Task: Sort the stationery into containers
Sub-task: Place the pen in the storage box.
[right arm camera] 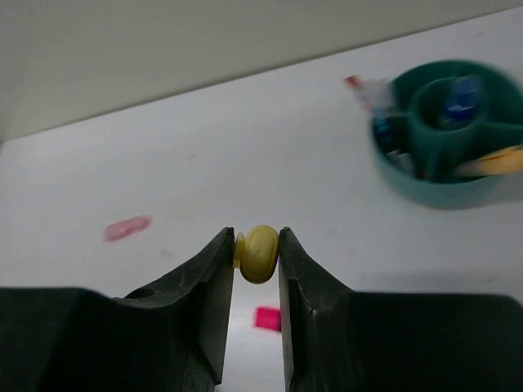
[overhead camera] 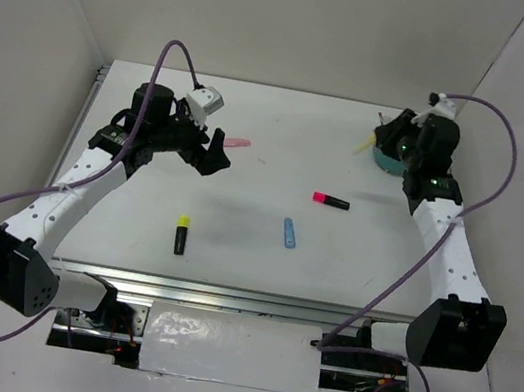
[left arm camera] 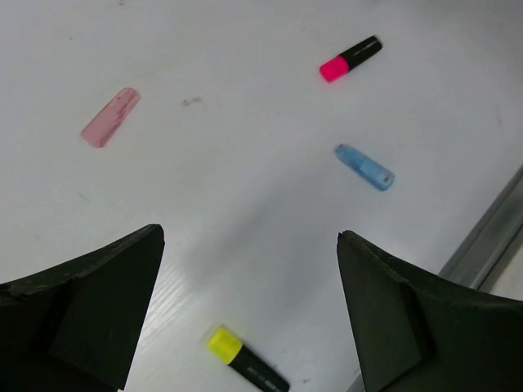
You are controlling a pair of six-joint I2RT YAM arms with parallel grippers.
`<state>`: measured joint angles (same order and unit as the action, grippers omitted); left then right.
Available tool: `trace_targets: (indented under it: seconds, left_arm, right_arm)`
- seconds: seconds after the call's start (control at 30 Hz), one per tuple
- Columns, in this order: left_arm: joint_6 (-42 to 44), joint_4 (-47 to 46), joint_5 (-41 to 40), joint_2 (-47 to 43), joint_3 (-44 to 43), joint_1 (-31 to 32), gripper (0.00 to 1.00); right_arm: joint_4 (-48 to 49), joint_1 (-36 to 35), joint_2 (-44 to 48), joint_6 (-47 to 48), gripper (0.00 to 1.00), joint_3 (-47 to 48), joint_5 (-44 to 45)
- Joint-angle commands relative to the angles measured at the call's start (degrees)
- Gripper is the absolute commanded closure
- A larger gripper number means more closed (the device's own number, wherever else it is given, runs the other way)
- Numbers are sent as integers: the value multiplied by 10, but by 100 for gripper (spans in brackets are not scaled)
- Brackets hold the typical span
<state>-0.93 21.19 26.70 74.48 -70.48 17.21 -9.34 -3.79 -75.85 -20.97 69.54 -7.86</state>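
I need to use my right gripper to put the pale yellow pen down in the near compartment of the teal cup [overhead camera: 410, 147] [right arm camera: 459, 153].
My left gripper [overhead camera: 211, 152] is open and empty above the table; in its wrist view [left arm camera: 249, 237] the jaws stand wide apart. Below it lie a yellow-black highlighter [left arm camera: 245, 363] [overhead camera: 181, 235], a blue marker [left arm camera: 364, 167] [overhead camera: 289, 232], a pink-black highlighter [left arm camera: 350, 59] [overhead camera: 331, 200] and a flat pink eraser [left arm camera: 110, 117] [overhead camera: 238, 141]. My right gripper [right arm camera: 257, 238] [overhead camera: 382, 136] is shut on a pale yellow pen [right arm camera: 259, 253] [overhead camera: 363, 146], held in the air beside the teal cup [right arm camera: 433, 192] [overhead camera: 384, 160]. The cup holds several pens in its compartments.
White walls enclose the table on the left, back and right. A metal rail [left arm camera: 490, 237] runs along the table's near edge. Purple cables [overhead camera: 176, 49] loop over both arms. The right arm hides most of the cup in the top view.
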Motion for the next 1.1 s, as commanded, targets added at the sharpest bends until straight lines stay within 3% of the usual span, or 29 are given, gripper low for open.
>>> trace_targets:
  seconds: [0.0, 0.1, 0.3, 0.43, 1.07]
  left_arm:
    - [85, 27, -59, -20, -25, -1, 1]
    - [139, 62, -55, -18, -32, -2, 1]
    - [86, -1, -46, -49, 43, 0, 1]
    - [82, 10, -65, -43, 42, 4, 1]
    - [119, 27, -62, -21, 29, 4, 1]
  right_arm:
    - [91, 90, -1, 128, 100, 1, 74]
    - [91, 130, -53, 126, 100, 50, 77]
    - [123, 147, -160, 128, 100, 124, 126]
    - [122, 141, -203, 128, 100, 158, 147]
    - [147, 119, -294, 119, 100, 177, 191]
